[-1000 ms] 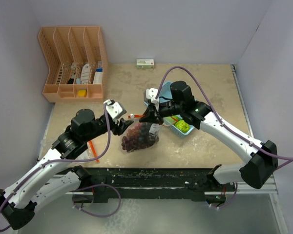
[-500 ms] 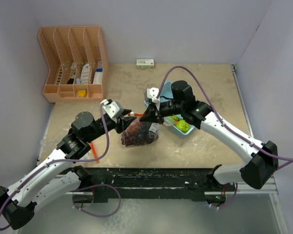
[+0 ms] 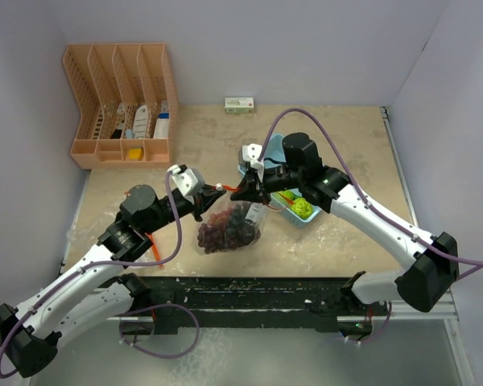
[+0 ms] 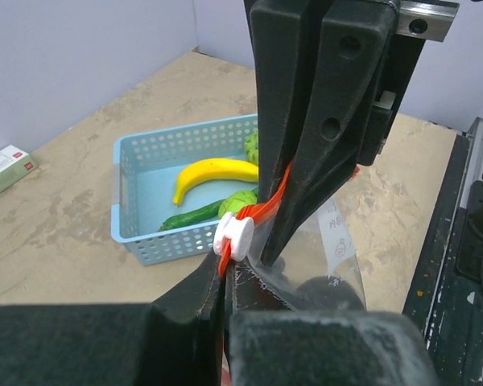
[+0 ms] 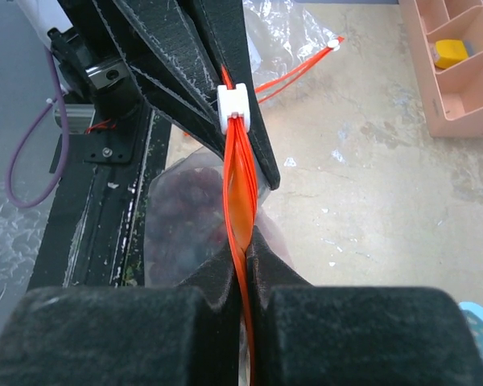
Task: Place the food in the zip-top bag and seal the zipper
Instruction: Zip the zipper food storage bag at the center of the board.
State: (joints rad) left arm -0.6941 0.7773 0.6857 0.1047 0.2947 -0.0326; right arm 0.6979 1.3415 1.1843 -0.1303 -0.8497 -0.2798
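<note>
I have the orange zipper in my right gripper short of the white slider, so I need to open it, move it toward my left gripper and take the slider [image 5: 233, 106] to seal the bag.
The clear zip-top bag [image 3: 225, 229] hangs between my two grippers with the dark red-purple grape bunch [image 5: 189, 213] inside it. My left gripper [image 4: 225, 277] is shut on the orange zipper [image 5: 240, 173], just behind the white slider [image 4: 233, 236]. Facing it, my right gripper [image 5: 245, 239] is shut on the same zipper strip a little further along. In the top view the left gripper [image 3: 212, 194] and the right gripper [image 3: 243, 190] stand close together above the bag. Banana [image 4: 217, 171], long green vegetable [image 4: 195, 216] and bumpy lime-green fruits [image 4: 238, 201] lie in the basket.
The light-blue basket [image 3: 267, 153] stands right of the bag, under my right arm. A pink desk organiser [image 3: 121, 104] is at the back left and a small box [image 3: 239, 104] by the back wall. Another clear bag [image 5: 294, 32] with an orange zipper lies on the table.
My left gripper has moved right to the zipper and shut on it by the slider. The bag now hangs lower, its zipper stretched between both grippers.
</note>
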